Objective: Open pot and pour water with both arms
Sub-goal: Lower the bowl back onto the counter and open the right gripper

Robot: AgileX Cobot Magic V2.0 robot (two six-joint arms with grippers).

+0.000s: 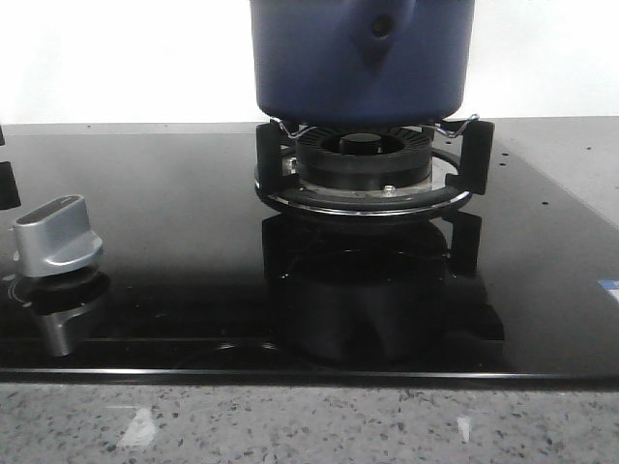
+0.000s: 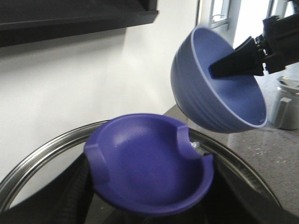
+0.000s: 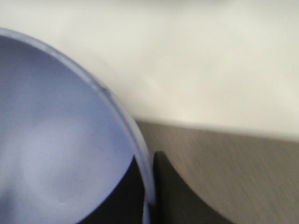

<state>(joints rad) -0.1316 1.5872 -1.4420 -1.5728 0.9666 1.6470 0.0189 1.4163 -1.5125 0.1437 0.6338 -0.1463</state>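
Note:
My right gripper needs to let go of the blue bowl on the grey counter (image 1: 615, 166) beside the black glass hob.
The dark navy pot (image 1: 363, 58) stands on the gas burner (image 1: 363, 172) at the back of the hob; its top is cut off in the front view. Neither gripper shows there. My left gripper (image 2: 149, 207) is shut on the purple dished knob (image 2: 149, 163) of the pot's steel-rimmed lid (image 2: 42, 161), with dark fingers (image 2: 70, 196) either side of it. My right gripper (image 3: 150, 186) is shut on the rim of a lighter blue bowl (image 3: 56, 140), one finger inside, one outside. In the left wrist view the bowl (image 2: 205, 102) hangs tilted beside the lid, with the right gripper (image 2: 233, 65) on it.
A silver stove knob (image 1: 58, 237) sits on the black glass hob (image 1: 174, 213) at the left. A metal canister (image 2: 286, 105) stands on the grey counter (image 2: 271, 158) behind the bowl. A white wall lies behind, with a dark shelf (image 2: 74, 18) above.

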